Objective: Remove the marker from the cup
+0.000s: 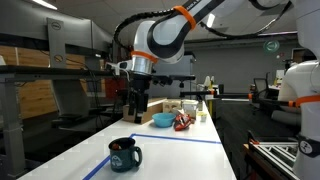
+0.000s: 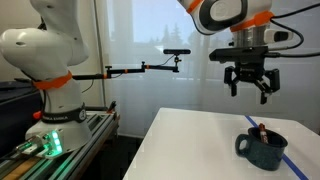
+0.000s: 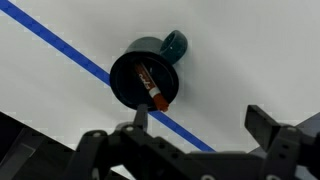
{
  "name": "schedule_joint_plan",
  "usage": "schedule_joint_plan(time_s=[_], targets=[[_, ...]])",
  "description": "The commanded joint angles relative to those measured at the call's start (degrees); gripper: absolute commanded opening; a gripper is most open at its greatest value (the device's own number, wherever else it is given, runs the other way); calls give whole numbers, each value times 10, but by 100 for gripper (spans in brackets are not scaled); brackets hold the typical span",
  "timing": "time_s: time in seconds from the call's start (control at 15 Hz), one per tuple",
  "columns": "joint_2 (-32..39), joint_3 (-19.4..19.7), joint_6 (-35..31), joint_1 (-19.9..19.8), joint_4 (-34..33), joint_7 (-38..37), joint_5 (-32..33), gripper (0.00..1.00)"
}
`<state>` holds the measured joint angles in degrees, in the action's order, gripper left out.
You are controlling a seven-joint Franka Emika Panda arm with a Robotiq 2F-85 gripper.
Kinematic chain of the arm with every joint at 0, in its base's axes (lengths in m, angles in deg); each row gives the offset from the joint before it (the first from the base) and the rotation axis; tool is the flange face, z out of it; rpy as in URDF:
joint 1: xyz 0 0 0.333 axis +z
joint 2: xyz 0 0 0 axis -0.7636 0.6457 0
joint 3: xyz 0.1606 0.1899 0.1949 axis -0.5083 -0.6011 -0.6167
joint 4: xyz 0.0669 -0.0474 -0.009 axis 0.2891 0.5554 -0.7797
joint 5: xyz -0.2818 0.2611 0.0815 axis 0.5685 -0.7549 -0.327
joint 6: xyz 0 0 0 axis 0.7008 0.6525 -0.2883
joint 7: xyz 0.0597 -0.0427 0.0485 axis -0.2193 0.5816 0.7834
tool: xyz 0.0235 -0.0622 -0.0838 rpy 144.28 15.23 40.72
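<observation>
The robot's gripper should next move down to the marker's upper end [image 1: 115,145] [image 3: 161,102], at the rim of the cup, and close there.
The cup [image 1: 124,154] is a dark navy-teal mug with a side handle, standing on the white table; it shows in both exterior views [image 2: 263,150]. The marker [image 3: 150,87], red with a white label, leans inside the cup [image 3: 145,75]; its tip pokes above the rim in an exterior view [image 2: 257,130]. My gripper [image 2: 251,88] hangs well above the cup, open and empty. It also shows in an exterior view [image 1: 138,103] and in the wrist view [image 3: 200,125], where the cup lies up and to the left of the fingers.
A blue tape line [image 3: 70,52] crosses the white table [image 1: 190,155] under the cup. At the table's far end stand a light-blue bowl [image 1: 162,120], a red object [image 1: 182,123] and small containers [image 1: 192,106]. My own base [image 2: 50,70] stands beside the table.
</observation>
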<state>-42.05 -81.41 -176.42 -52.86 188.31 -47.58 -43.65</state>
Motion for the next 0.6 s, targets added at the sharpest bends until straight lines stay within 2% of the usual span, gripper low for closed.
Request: schedule_joint_plan(time_s=[0.0,0.2,0.53], targets=[[0,-8,1,-7,-1,-3,3,100],[-8,-9,-9,-12,10,20,0,100],[-13,-18,5,-32,5,161,-19,100]])
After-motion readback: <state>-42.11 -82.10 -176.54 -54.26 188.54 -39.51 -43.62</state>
